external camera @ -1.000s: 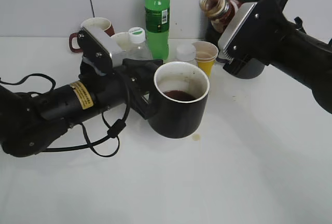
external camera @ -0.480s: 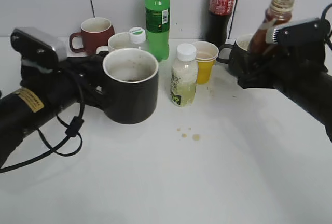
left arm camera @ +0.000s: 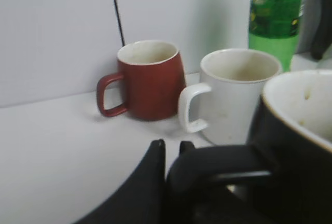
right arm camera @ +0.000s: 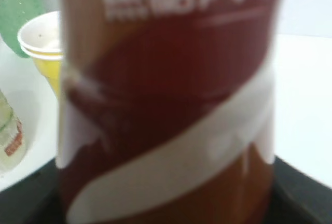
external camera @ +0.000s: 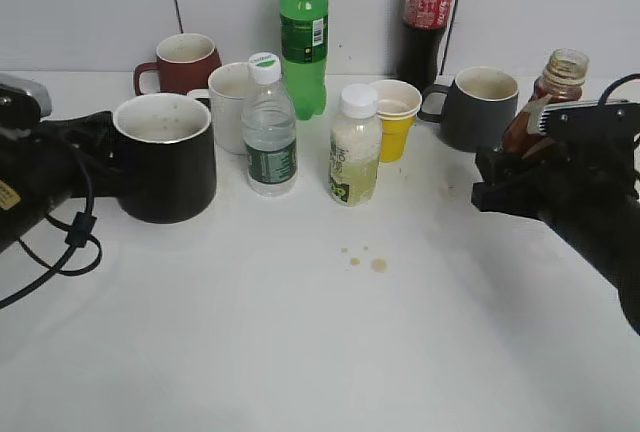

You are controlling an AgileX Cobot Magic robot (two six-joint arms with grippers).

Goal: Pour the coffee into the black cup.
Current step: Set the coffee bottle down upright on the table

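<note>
The robot's left gripper should release the black cup on the table [external camera: 188, 209] in front of the red mug, next to the water bottle.
The black cup [external camera: 166, 158] stands upright at the left of the table, white inside. My left gripper [external camera: 100, 147] is shut on its handle. In the left wrist view the fingers [left arm camera: 154, 157] clasp the handle [left arm camera: 223, 166], with the black cup [left arm camera: 303, 130] at the right. The coffee bottle [external camera: 548, 97], brown with no cap, stands upright at the right. My right gripper [external camera: 512, 180] is shut on its lower body. The coffee bottle [right arm camera: 166, 105] fills the right wrist view and the jaws show at its bottom corners.
Along the back stand a red mug [external camera: 186, 58], a white mug [external camera: 226, 92], a green bottle [external camera: 303, 32], a cola bottle [external camera: 422, 22] and a grey mug [external camera: 482, 107]. A water bottle [external camera: 268, 127], a pale drink bottle [external camera: 355, 147] and a yellow paper cup [external camera: 396, 117] stand mid-table. Coffee drops [external camera: 366, 258] lie in front.
My left arm has drawn the black cup back from the middle to the left. My right arm has turned the coffee bottle upright and lowered it to the right.
</note>
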